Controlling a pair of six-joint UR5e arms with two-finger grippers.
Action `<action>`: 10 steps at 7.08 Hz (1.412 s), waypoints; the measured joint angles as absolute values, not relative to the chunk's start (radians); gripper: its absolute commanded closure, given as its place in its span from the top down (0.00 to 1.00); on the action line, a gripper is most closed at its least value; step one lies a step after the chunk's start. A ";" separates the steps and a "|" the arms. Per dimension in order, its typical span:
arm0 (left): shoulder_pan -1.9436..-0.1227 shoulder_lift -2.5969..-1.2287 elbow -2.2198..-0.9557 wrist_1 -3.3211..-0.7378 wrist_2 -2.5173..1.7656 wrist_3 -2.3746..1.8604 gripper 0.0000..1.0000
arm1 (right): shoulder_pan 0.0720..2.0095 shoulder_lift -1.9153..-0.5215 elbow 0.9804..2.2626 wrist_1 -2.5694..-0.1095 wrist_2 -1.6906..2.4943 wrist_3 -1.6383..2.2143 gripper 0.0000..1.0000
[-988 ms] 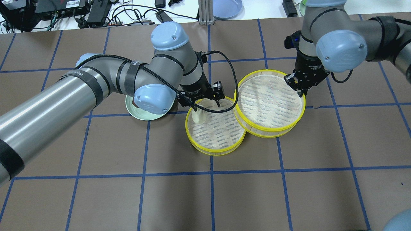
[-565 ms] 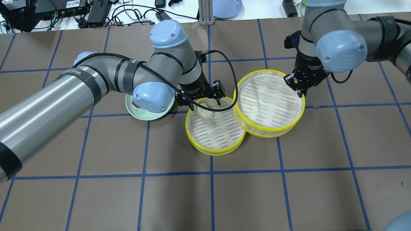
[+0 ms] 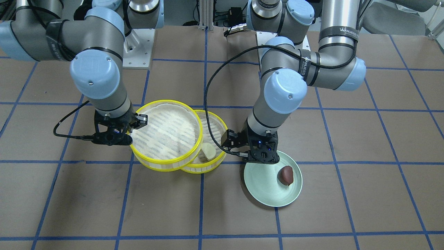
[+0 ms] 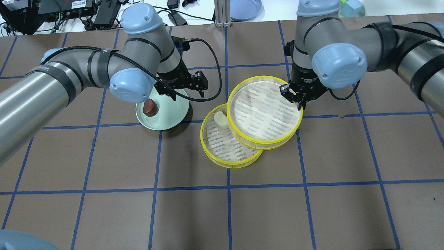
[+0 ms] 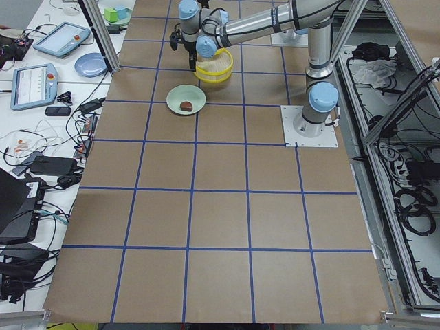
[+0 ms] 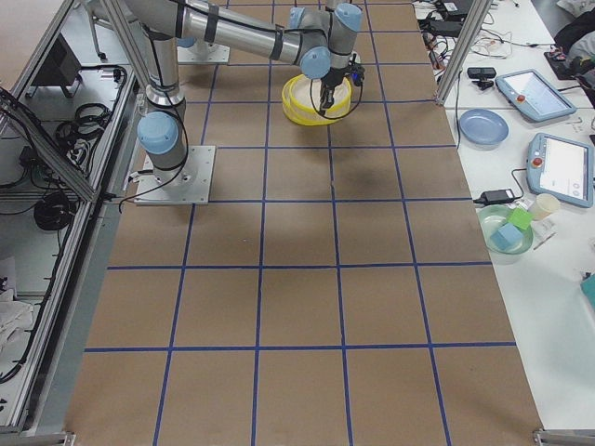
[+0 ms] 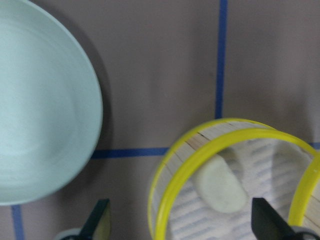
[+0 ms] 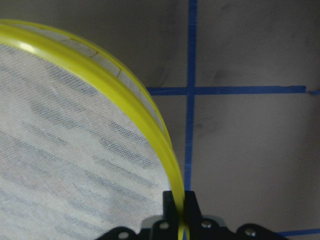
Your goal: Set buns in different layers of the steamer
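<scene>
I will move my left gripper over to the pale green plate next and close it on the middle of the dark reddish-brown bun (image 3: pixel 285 175).
The pale cream bun (image 4: pixel 221 119) lies in the lower steamer tray (image 4: pixel 229 163), and it also shows in the left wrist view (image 7: pixel 220 185) and the front view (image 3: pixel 208 151). The upper tray (image 4: pixel 239 86) overlaps the lower tray's right part and is tilted. My right gripper (image 4: pixel 299 100) is shut on the upper tray's rim (image 8: pixel 165 150). The dark reddish-brown bun (image 4: pixel 150 107) lies on the pale green plate (image 4: pixel 166 119). My left gripper (image 4: pixel 187 93) is open and empty, above the plate's far right edge, between the plate and the trays.
Beyond the table's far edge lie a blue plate (image 4: pixel 244 8), cables and electronics (image 4: pixel 69 10). A green bowl with blocks (image 4: pixel 350 8) stands at the back right. The brown gridded table (image 4: pixel 225 215) stretches toward me.
The cream bun tipped from upright to lying flat in the lower tray. My left gripper moved left to the plate. My right gripper carried the upper tray left, over the lower tray.
</scene>
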State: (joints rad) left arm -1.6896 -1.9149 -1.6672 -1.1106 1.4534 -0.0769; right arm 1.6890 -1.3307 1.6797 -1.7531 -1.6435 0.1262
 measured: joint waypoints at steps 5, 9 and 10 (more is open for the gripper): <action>-1.577 -1.969 -1.680 -1.107 1.593 0.307 1.00 | 1.820 -1.281 1.681 -1.763 -1.615 0.209 0.00; -1.516 -2.059 -1.685 -1.053 1.584 0.507 0.77 | 1.818 -1.268 1.679 -1.773 -1.629 0.204 0.00; -1.515 -2.078 -1.683 -1.041 1.580 0.507 0.45 | 1.816 -1.267 1.679 -1.779 -1.629 0.204 0.00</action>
State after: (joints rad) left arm -1.5149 -2.0779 -1.6830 -1.0409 1.5801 0.5066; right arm 1.8159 -1.2666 1.6795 -1.7785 -1.6293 0.2041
